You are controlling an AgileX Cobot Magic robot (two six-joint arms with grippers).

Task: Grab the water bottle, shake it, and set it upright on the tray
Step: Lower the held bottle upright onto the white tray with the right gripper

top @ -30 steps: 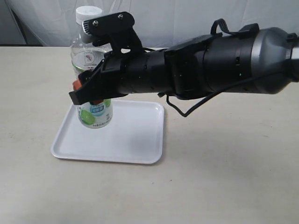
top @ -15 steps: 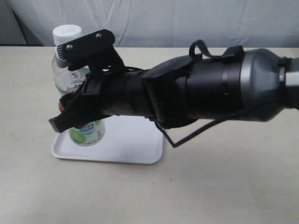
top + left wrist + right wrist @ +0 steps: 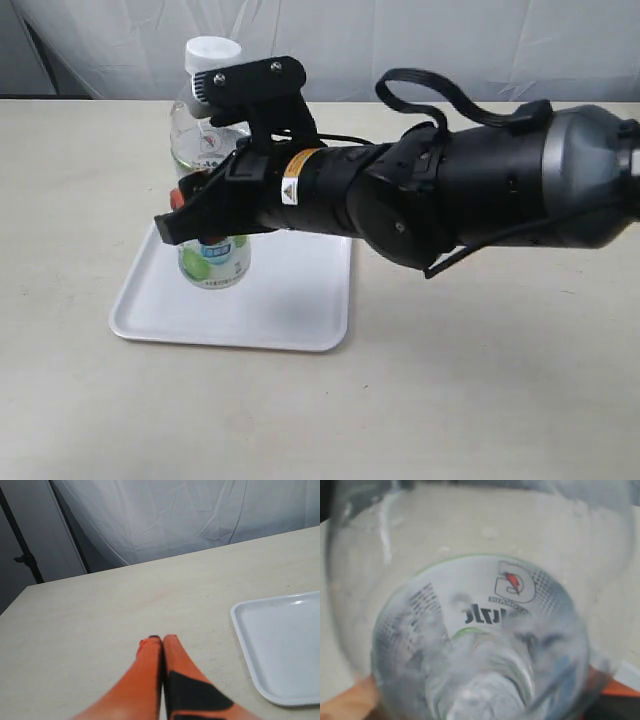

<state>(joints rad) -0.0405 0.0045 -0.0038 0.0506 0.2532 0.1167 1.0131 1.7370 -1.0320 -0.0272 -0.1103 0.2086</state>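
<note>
My right gripper is going to release the water bottle upright on the middle of the white tray (image 3: 232,279).
The water bottle (image 3: 212,262) is upright in the air over the left part of the white tray (image 3: 290,300), its white cap (image 3: 211,53) at the top. My right gripper (image 3: 190,205) is shut on the bottle's middle, orange pads on either side. In the right wrist view the bottle (image 3: 470,630) fills the frame, blurred, with an orange fingertip (image 3: 345,702) at its edge. My left gripper (image 3: 161,640) is shut with nothing in it, hovering over bare table beside the tray (image 3: 280,645). It does not appear in the exterior view.
The big black right arm (image 3: 460,190) reaches across the table from the right, above the tray's back edge. A white curtain (image 3: 420,45) hangs behind the beige table (image 3: 480,380). A dark stand (image 3: 22,545) is behind the table's far corner.
The bottle and right gripper swung left and lower half a second ago, then back to the right and up. The bottle stayed held throughout.
</note>
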